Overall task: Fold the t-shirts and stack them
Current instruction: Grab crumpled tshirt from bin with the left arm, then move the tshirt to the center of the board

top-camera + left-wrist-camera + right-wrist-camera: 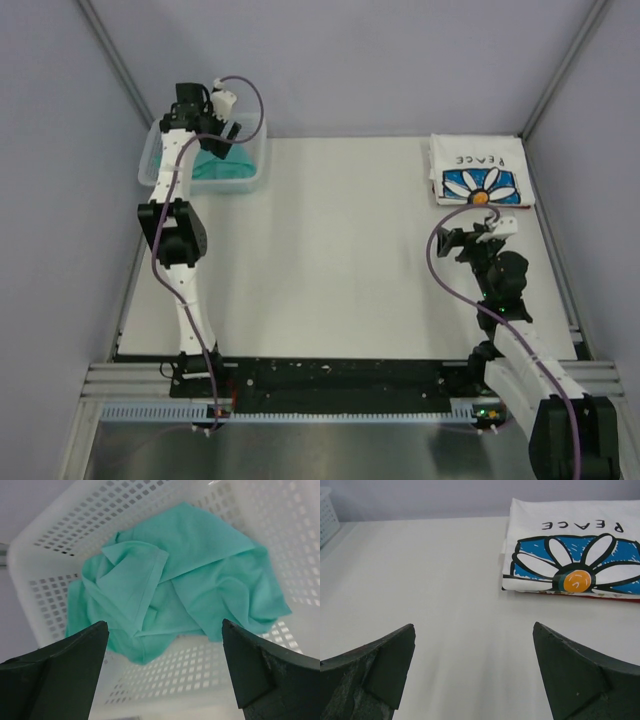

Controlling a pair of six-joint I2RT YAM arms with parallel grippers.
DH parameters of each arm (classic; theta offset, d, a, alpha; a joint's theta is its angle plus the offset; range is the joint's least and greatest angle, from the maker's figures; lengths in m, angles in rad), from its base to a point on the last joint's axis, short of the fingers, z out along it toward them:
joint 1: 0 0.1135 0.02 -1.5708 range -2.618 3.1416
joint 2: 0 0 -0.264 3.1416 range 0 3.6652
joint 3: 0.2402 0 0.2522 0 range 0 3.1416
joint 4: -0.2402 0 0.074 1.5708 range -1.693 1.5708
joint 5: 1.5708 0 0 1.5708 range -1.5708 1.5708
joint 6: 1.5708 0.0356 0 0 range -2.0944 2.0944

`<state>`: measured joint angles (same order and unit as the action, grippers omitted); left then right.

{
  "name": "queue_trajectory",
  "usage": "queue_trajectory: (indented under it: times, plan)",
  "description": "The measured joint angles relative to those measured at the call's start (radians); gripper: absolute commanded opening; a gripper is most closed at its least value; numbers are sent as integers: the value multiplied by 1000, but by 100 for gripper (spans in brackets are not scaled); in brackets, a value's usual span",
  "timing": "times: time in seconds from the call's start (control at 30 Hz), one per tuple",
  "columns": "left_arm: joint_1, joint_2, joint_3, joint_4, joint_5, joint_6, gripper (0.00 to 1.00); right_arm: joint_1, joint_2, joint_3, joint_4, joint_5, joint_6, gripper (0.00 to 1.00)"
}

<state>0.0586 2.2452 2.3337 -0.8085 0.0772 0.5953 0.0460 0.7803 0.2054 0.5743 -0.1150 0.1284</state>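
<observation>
I need to close my left gripper on the raised fold (239, 168) (235, 596) of the teal-green t-shirt, at its end toward the folded white daisy t-shirt.
The teal-green t-shirt (175, 580) lies crumpled inside the white mesh basket (65, 515) at the table's far left; it also shows in the top view (222, 165). My left gripper (165, 655) hangs open above the basket, over the shirt's near edge, empty. It shows in the top view (215, 125) too. The white daisy "PEACE" t-shirt (478, 172) lies folded at the far right corner, and in the right wrist view (575, 545). My right gripper (474, 650) is open and empty, just short of that shirt, over the bare table (340, 250).
The basket (160, 160) sits at the far left corner of the white tabletop. Grey walls close in the back and both sides. A black rail (340, 378) runs along the near edge by the arm bases. A red layer edge shows under the folded shirt.
</observation>
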Motion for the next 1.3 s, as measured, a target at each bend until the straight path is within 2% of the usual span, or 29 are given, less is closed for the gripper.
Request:
queue_trajectory:
  times: [0.07,0.17,0.37,0.47,0.5,0.57,0.6,0.63,0.67,0.83,1.03,1.17,1.3]
  plan:
    - [2,100,61,-6,-25,-36,99,0,-3,0,-15,-14,0,99]
    - [0,186,63,-16,-29,-72,99,0,2,0,-37,-33,1,99]
    - [-10,273,83,-26,11,-127,98,0,29,28,-71,-62,3,99]
    - [-15,315,107,-32,6,-141,89,0,28,44,-80,-71,3,99]
    - [-16,327,109,-38,8,-142,83,0,25,46,-80,-72,3,99]
    - [-16,346,122,-53,39,-142,58,0,21,46,-86,-73,3,99]
    - [-16,351,136,-69,59,-137,39,0,19,46,-90,-73,3,99]
    - [-16,354,143,-84,68,-133,5,0,19,47,-94,-74,3,99]
    - [-17,358,152,-100,75,-127,0,0,18,50,-102,-74,3,99]
    - [-11,353,149,-105,98,-126,0,0,3,65,-124,-74,3,99]
    - [14,254,87,-21,74,-188,0,0,-37,69,-156,-76,4,99]
    - [21,106,86,80,31,-209,0,0,-56,91,-180,-115,12,99]
    - [20,-138,77,190,18,-221,0,0,-63,129,-179,-198,34,99]
